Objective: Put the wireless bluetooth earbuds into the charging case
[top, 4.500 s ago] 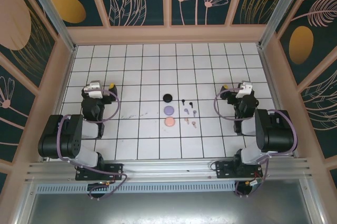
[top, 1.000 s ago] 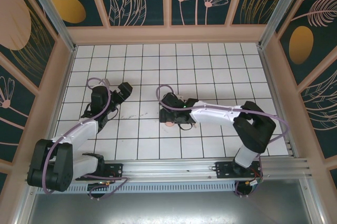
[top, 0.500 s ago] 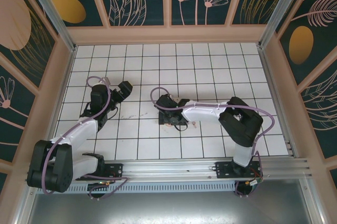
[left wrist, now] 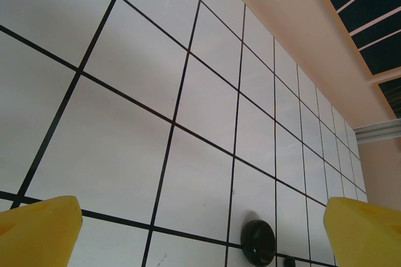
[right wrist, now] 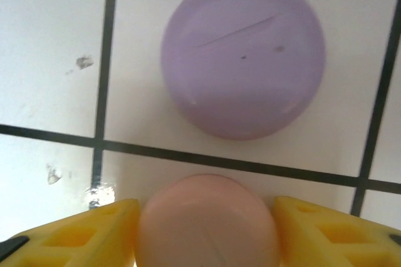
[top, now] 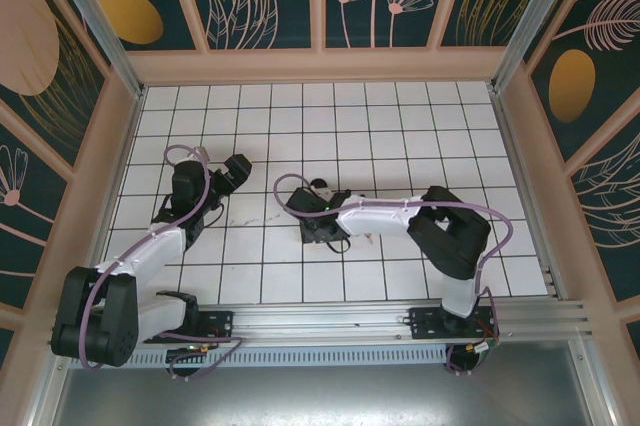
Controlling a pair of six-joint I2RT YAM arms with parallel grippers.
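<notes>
The thin line on the pink case slants away from the fingers of my right gripper, so I will open, turn and take the sides (right wrist: 165, 195) where the line points.
A pink charging case (right wrist: 207, 217) lies between the yellow fingers (right wrist: 81, 232) of my right gripper (right wrist: 207, 245), both pads against its sides. Just beyond it sits a closed lilac case (right wrist: 243, 54). In the top view my right gripper (top: 318, 229) reaches left over the middle of the table, and its arm covers those cases and most of the earbuds. A black case (top: 318, 184) lies just behind it, also seen as a black case (left wrist: 259, 242) with a tiny dark earbud (left wrist: 289, 261) beside it. My left gripper (top: 240, 168) hangs open above bare tiles, its jaws (left wrist: 203, 229) holding nothing.
The white gridded table (top: 400, 136) is boxed in by a peach frame and patterned walls. Small scuff marks (right wrist: 81, 61) dot the tiles left of the lilac case. My right arm's cable loops over the centre squares.
My right gripper has moved from the right side of the table to the centre and come down and its fingers have narrowed onto the pink case. The left arm has shifted sideways.
</notes>
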